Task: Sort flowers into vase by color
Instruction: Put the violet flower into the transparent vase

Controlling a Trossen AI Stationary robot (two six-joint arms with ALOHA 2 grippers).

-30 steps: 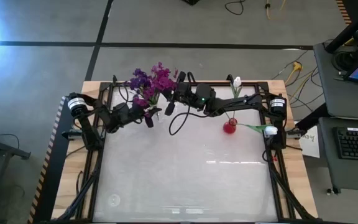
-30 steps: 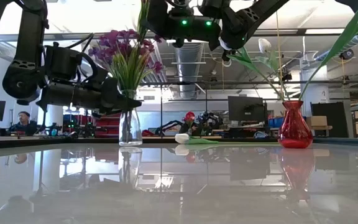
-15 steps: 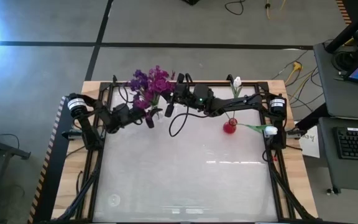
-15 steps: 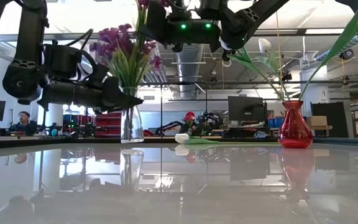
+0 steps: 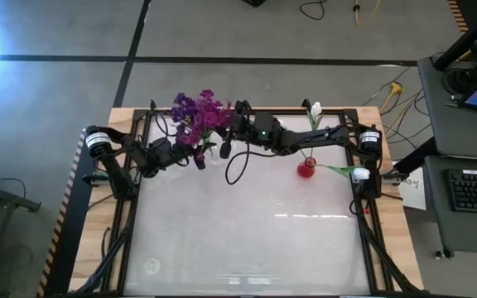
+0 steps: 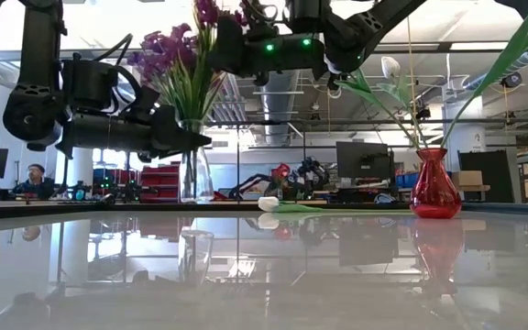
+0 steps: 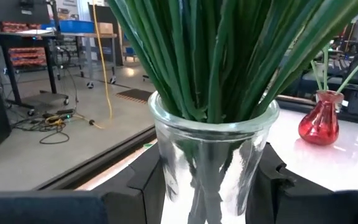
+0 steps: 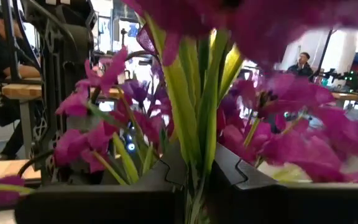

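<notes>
The purple flower sits high above the other flowers in the clear vase, so my right gripper should open, grip it nearer the blossoms (image 8: 229,22) and push it in deeper.
A clear glass vase (image 6: 193,174) (image 7: 213,143) carries a bunch of purple flowers (image 5: 197,112) (image 6: 168,55) on green stems. My left gripper (image 5: 199,156) (image 6: 200,142) (image 7: 213,186) is shut on this vase at the far left of the table. Just right of the bunch, my right gripper (image 5: 224,146) (image 6: 220,48) (image 8: 194,186) is shut on a purple flower stem above the vase's mouth. A red vase (image 5: 306,170) (image 6: 434,183) stands to the right holding one white and one light blue tulip (image 5: 315,108) (image 6: 390,66). One more white tulip (image 6: 269,203) lies on the table. My left gripper pinches the clear vase's body (image 7: 185,168) below its rim, one finger (image 7: 148,183) on each side. The fingers come in level from the table's left. The vase stands upright, its base a little above the table. My right gripper pinches a green stem (image 8: 194,155) of a purple flower between its fingers. It holds the stem below the blossoms and above the clear vase. Whether the stem's lower end sits in the vase, I cannot tell.
The red vase (image 7: 321,121) stands right of both grippers, its tulips leaning outward on long stems. Cables hang from the right arm near the table's middle (image 5: 234,170). The near half of the glossy table (image 5: 247,240) is free room. A person (image 8: 303,62) sits in the room beyond.
My left gripper has raised the clear vase a little, so its base now sits clear of the table. The purple bunch has shifted slightly toward the table's left. My right gripper has sunk a little with its stem, toward the vase's mouth.
</notes>
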